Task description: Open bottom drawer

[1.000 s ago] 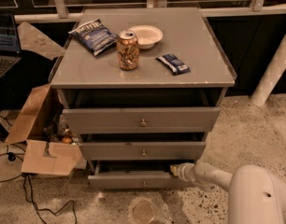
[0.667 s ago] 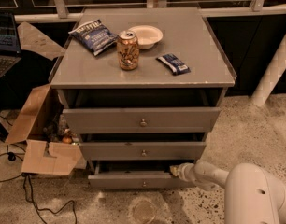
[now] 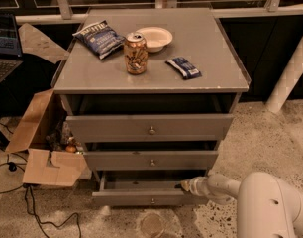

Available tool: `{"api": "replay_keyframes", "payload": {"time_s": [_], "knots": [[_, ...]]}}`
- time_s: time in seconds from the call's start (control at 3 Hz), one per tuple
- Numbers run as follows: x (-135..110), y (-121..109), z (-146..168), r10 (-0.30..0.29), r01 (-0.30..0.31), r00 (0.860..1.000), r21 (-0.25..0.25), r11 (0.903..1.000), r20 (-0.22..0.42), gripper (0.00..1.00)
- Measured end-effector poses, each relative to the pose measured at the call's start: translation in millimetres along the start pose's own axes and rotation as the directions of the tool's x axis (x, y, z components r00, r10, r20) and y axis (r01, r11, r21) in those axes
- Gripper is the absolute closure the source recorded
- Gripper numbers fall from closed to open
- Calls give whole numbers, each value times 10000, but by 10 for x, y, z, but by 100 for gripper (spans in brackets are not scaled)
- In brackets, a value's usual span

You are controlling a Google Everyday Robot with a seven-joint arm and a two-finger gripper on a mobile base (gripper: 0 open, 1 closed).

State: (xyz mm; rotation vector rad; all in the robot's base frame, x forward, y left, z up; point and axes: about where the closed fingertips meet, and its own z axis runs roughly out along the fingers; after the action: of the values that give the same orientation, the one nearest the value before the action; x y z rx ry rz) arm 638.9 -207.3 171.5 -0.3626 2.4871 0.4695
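Next, I release the bottom drawer with my gripper when the drawer's front is farther out, over the floor [image 3: 152,218] in front of the cabinet.
The grey cabinet has three drawers. The bottom drawer [image 3: 141,198] has the slimmest front with a small round knob [image 3: 152,201]; it stands pulled out, showing its shallow grey tray [image 3: 141,185]. My gripper [image 3: 183,186] reaches in from the right on a white arm [image 3: 226,187], its tip at the right end of the bottom drawer, just behind the front panel. The middle drawer [image 3: 151,160] and top drawer [image 3: 150,128] sit above, each slightly out.
On the cabinet top [image 3: 211,58] lie a chip bag [image 3: 99,37], a can [image 3: 135,53], a white bowl [image 3: 154,37] and a snack bar [image 3: 183,67]. An open cardboard box [image 3: 40,148] and cables [image 3: 37,212] lie left. A white post [image 3: 290,73] stands right.
The bottom drawer is further out than before. The white arm has shifted slightly; the gripper stays at the drawer's right end.
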Motion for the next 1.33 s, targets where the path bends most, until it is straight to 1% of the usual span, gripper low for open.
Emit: {"api": "replay_keyframes", "payload": {"time_s": [0.33,0.67,1.0,1.33], "knots": [[248,27,-39,352,-364,9984,-270,9990,-441,100],[278,31,-50,369,-385,9980,-307,9988,-505,100],[563,56,-122,519,-590,9928,-637,9962,-1082,100],[792,63,-192,614,-734,9868,-756,9944,-1502,100]]}}
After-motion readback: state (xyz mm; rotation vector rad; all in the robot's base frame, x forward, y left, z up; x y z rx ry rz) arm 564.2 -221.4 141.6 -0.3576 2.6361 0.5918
